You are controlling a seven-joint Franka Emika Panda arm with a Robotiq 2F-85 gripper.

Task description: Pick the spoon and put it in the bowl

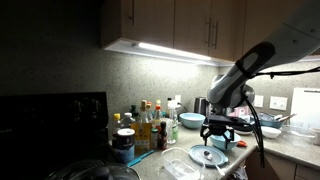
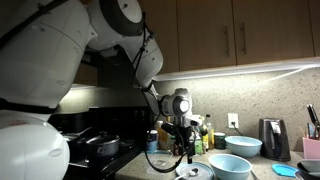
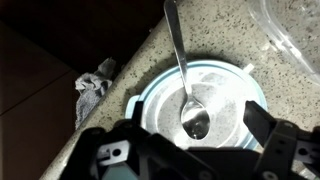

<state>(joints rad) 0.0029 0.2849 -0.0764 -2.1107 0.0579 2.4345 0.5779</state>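
My gripper will grab the spoon's handle (image 1: 214, 163) (image 3: 186, 84) near its scoop, just inside the rim of the pale-blue plate.
The spoon (image 3: 183, 70) is slim and metallic. Its scoop rests on the flat pale-blue plate (image 3: 232, 88) and its handle reaches out over the speckled counter. My gripper (image 3: 192, 118) hangs open just above the plate, one finger on each side of the scoop, not touching it. In both exterior views the gripper (image 1: 217, 131) (image 2: 185, 148) points down over the plate (image 1: 208, 157) (image 2: 196, 172). The wide light-blue bowl (image 2: 230, 165) stands beside the plate; only a small part of it is in the wrist view.
A second blue bowl (image 2: 243, 145) (image 1: 190, 120) stands further back. Several bottles (image 1: 148, 125) and a stove (image 2: 95, 145) are to one side, a kettle (image 2: 271, 139) to the other. A grey cloth (image 3: 95, 84) and a clear container (image 3: 292, 35) lie near the plate.
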